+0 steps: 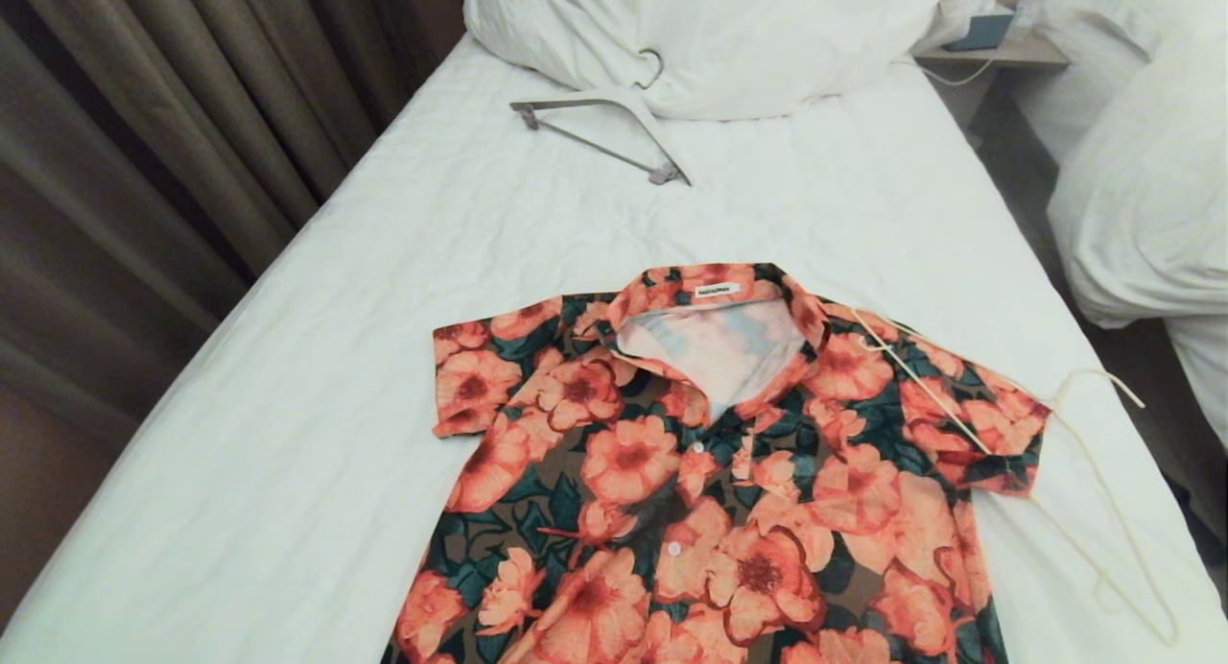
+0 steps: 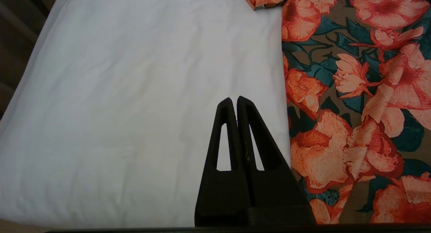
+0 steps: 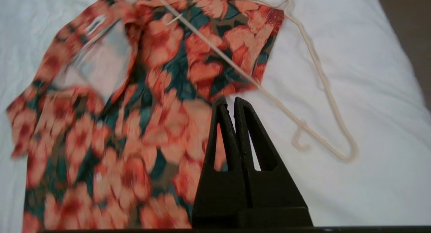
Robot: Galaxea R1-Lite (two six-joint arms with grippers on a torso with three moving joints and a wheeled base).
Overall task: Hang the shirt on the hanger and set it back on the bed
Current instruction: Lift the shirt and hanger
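The robot's right gripper will close on the cream hanger's sloping side (image 1: 1113, 504) (image 3: 321, 74) lying on the sheet, halfway between the hanger's hook and its outer end.
The floral shirt (image 1: 710, 472) lies flat and face up on the bed (image 1: 384, 309), its collar toward the pillow. The thin cream hanger (image 1: 921, 381) rests partly on the shirt's right shoulder and sleeve, the rest of it on the sheet by the bed's right edge. Neither gripper shows in the head view. My left gripper (image 2: 234, 100) is shut and empty above bare sheet (image 2: 134, 108), just beside the shirt's (image 2: 353, 91) left edge. My right gripper (image 3: 229, 100) is shut and empty above the shirt's (image 3: 134, 108) right side, below the sleeve, with the hanger (image 3: 279, 105) just beyond its tips.
A thicker white hanger with a grey bar (image 1: 595, 146) lies near the large pillow (image 1: 729, 31). Dark curtains (image 1: 144, 117) hang along the bed's left side. To the right are a nightstand (image 1: 998, 50), a gap of floor and another bed with a rumpled duvet (image 1: 1151, 184).
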